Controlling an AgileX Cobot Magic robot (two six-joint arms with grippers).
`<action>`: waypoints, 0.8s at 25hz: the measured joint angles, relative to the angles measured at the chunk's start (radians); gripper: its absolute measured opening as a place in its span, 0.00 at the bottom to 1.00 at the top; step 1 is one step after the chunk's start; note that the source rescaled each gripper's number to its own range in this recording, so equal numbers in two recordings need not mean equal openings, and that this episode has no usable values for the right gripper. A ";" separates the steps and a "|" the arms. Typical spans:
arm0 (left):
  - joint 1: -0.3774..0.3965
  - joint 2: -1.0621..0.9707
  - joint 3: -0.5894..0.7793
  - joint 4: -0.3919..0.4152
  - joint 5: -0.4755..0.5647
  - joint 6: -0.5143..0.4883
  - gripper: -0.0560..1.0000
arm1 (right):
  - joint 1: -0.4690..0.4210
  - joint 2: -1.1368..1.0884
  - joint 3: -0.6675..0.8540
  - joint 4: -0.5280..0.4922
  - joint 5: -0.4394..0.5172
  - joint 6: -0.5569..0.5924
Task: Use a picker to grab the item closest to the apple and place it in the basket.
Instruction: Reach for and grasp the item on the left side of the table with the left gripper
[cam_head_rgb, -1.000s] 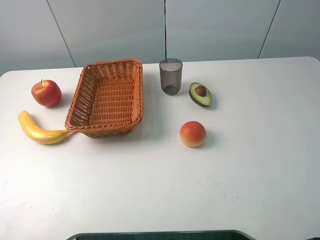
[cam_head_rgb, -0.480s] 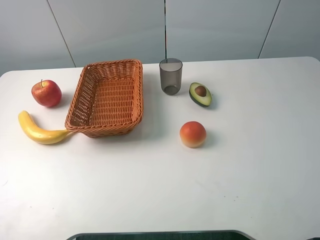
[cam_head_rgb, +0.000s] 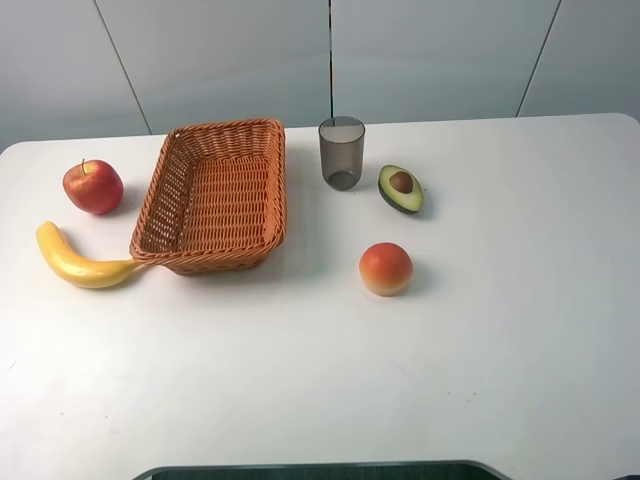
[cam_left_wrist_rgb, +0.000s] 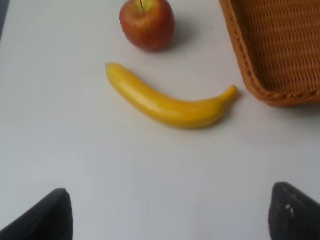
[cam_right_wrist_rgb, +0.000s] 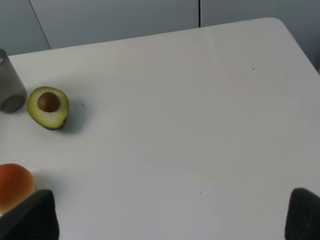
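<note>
Next, I close my left gripper on the middle of the yellow banana (cam_head_rgb: 78, 269) (cam_left_wrist_rgb: 162, 107), because the banana is the closest to the red apple.
A red apple (cam_head_rgb: 93, 186) (cam_left_wrist_rgb: 147, 23) sits at the table's left. Just in front of it lies a yellow banana (cam_head_rgb: 82, 261) (cam_left_wrist_rgb: 167, 102), its stem tip just short of the corner of the woven basket (cam_head_rgb: 270, 180) (cam_left_wrist_rgb: 260, 75). Neither gripper appears in the exterior high view. The left wrist view shows my left gripper (cam_left_wrist_rgb: 170, 215) open, its dark fingertips (cam_left_wrist_rgb: 47, 217) wide apart on the near side of the banana, nothing between them. My right gripper (cam_right_wrist_rgb: 170, 215) is open too, over bare table short of the avocado half (cam_head_rgb: 401, 188) (cam_right_wrist_rgb: 48, 107).
A grey translucent cup (cam_head_rgb: 342, 152) (cam_right_wrist_rgb: 9, 82) stands right of the basket. An orange-red peach (cam_head_rgb: 386, 268) (cam_right_wrist_rgb: 14, 184) lies in front of the avocado. The white table (cam_head_rgb: 480, 330) ends in a rounded corner at the far right.
</note>
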 joint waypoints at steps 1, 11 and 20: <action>0.000 0.063 -0.005 0.009 -0.008 -0.009 1.00 | 0.000 0.000 0.000 0.000 0.000 0.000; 0.000 0.628 -0.042 0.104 -0.209 -0.260 1.00 | 0.000 0.000 0.000 0.000 0.000 0.000; 0.000 0.888 -0.042 0.111 -0.383 -0.504 1.00 | 0.000 0.000 0.000 0.000 0.000 0.000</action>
